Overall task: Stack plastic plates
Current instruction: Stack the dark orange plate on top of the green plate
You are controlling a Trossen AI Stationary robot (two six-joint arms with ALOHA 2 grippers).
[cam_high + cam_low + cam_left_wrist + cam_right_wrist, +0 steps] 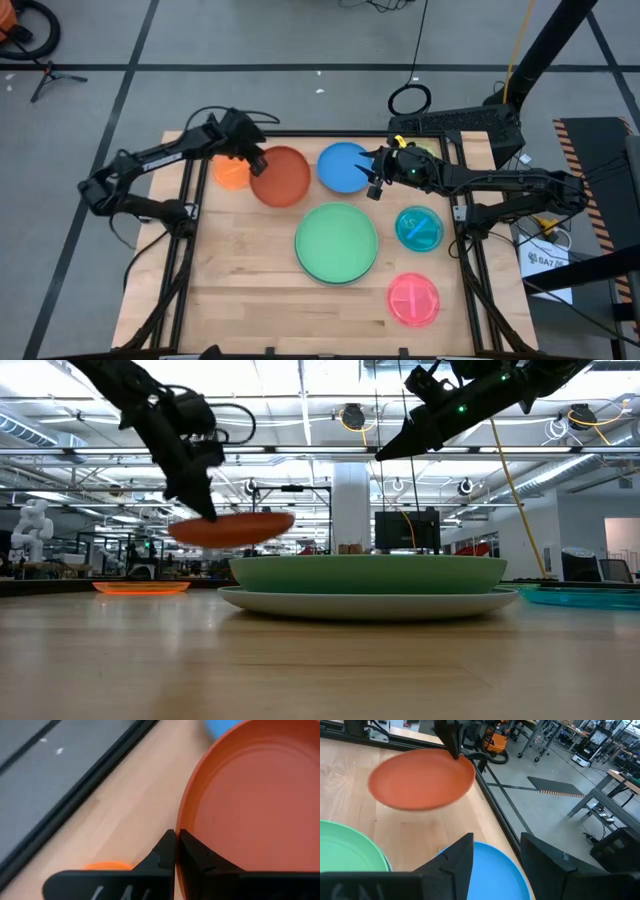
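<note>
The robot's left gripper needs to release the medium rust-red plate, now hanging near the table's far edge, inside the large green plate (332, 231), toward the side of the blue plate.
My left gripper (257, 160) is shut on the medium rust-red plate (281, 176), which hangs in the air near the table's far edge (230, 528). The small orange plate (231, 174) lies flat to its left. The large green plate (336, 242) rests inside a pale light-blue plate (370, 603) at the table's middle. My right gripper (495, 855) is open and hovers above the near-right rim of the medium blue plate (343, 166), touching nothing. The teal plate (418, 228) and the pink plate (413, 298) lie on the right. A lime plate (427, 152) peeks out from under the right arm. My left gripper pinches the rust-red plate's rim (182, 820) on its left side between the two fingers, one finger (165, 851) outside the rim and one over the plate's inner face. The fingers slant down from the table's left. The plate is lifted clear and sits nearly level (230, 528).
Black frame rails run along the table's left and right edges (185, 215). Bare wood lies open across the table's near left part (240, 290). The green stack stands just on the near side of the held rust-red plate and the blue plate.
</note>
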